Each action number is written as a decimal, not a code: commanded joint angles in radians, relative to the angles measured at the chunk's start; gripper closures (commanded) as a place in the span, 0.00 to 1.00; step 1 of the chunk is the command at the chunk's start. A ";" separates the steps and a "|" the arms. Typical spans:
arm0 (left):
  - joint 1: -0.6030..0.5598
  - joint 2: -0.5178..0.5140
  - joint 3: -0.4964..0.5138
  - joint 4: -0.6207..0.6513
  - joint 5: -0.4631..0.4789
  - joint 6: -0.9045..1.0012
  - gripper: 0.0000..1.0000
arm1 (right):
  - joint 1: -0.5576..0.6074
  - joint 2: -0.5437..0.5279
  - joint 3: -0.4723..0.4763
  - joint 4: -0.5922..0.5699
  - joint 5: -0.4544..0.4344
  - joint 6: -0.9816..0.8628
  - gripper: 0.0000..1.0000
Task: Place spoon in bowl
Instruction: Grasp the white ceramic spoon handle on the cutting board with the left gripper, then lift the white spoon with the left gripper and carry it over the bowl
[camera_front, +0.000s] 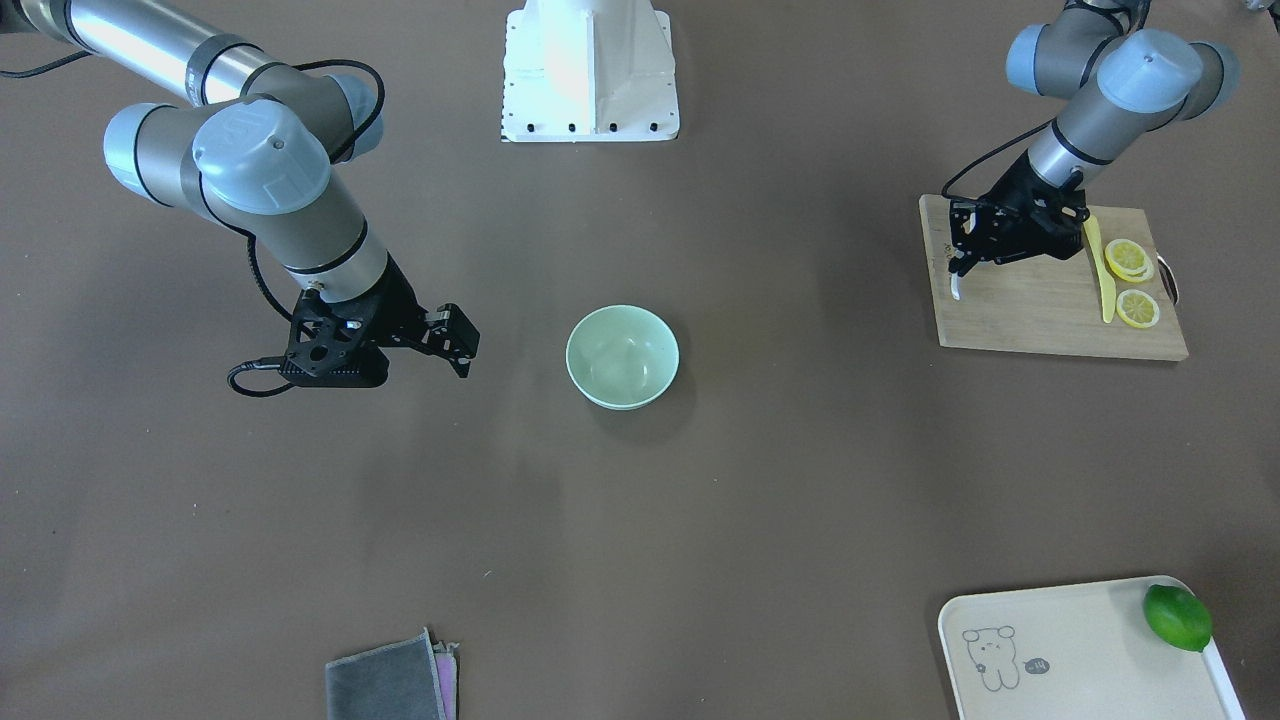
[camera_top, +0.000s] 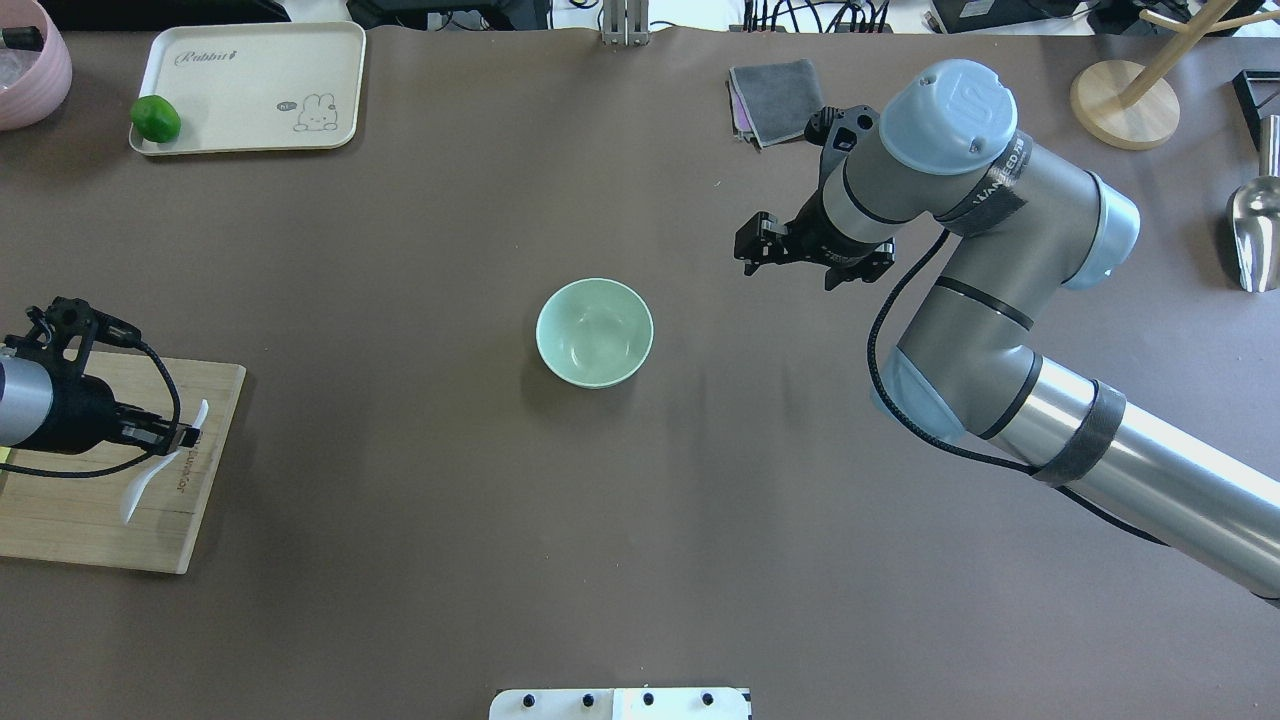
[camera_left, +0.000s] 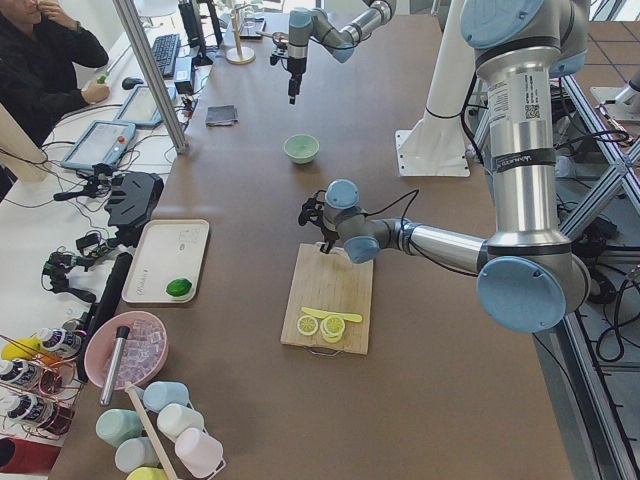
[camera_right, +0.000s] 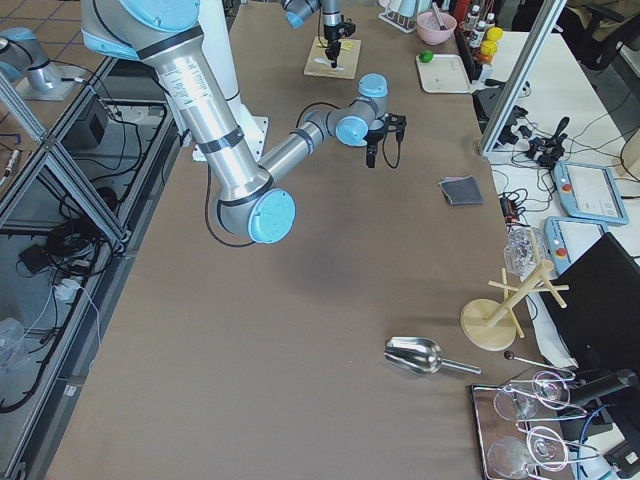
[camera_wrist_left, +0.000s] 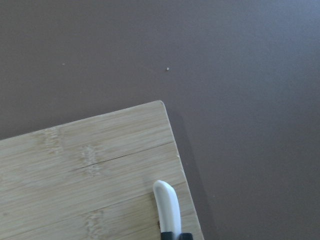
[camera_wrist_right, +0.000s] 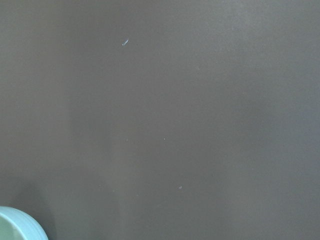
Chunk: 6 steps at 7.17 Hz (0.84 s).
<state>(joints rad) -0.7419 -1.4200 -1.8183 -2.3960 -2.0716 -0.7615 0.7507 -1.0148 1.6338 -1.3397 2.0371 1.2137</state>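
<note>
My left gripper needs to release the white spoon in the mint-green bowl (camera_front: 615, 390), against the bowl's rim that faces the grey cloth.
The white spoon (camera_top: 160, 470) lies over the corner of a wooden cutting board (camera_top: 70, 520) at the table's left end. My left gripper (camera_top: 186, 436) is shut on its handle; the left wrist view shows the handle tip (camera_wrist_left: 167, 205) sticking out past the fingertips above the board (camera_wrist_left: 75, 170). I cannot tell whether the spoon touches the board. In the front view this gripper (camera_front: 962, 266) holds the spoon (camera_front: 955, 289). The mint-green bowl (camera_top: 594, 332) stands empty mid-table (camera_front: 622, 357). My right gripper (camera_top: 755, 250) is open and empty, hovering right of the bowl (camera_front: 458, 343).
A yellow knife (camera_front: 1101, 270) and lemon slices (camera_front: 1130, 260) lie on the board (camera_front: 1040, 320). A cream tray (camera_top: 250, 85) with a lime (camera_top: 155, 118) and a folded grey cloth (camera_top: 775, 88) sit at the far edge. A metal scoop (camera_top: 1255, 230) lies far right.
</note>
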 joint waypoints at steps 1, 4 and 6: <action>-0.011 -0.014 -0.044 0.006 -0.062 -0.057 1.00 | 0.001 0.004 0.000 0.000 0.000 0.000 0.00; -0.024 -0.253 -0.039 0.084 -0.082 -0.206 1.00 | 0.006 -0.001 0.006 0.000 0.012 0.000 0.00; -0.022 -0.534 -0.012 0.206 -0.076 -0.405 1.00 | 0.007 -0.004 0.009 0.000 0.014 0.000 0.00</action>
<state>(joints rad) -0.7642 -1.7892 -1.8490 -2.2644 -2.1517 -1.0617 0.7568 -1.0164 1.6403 -1.3392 2.0499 1.2128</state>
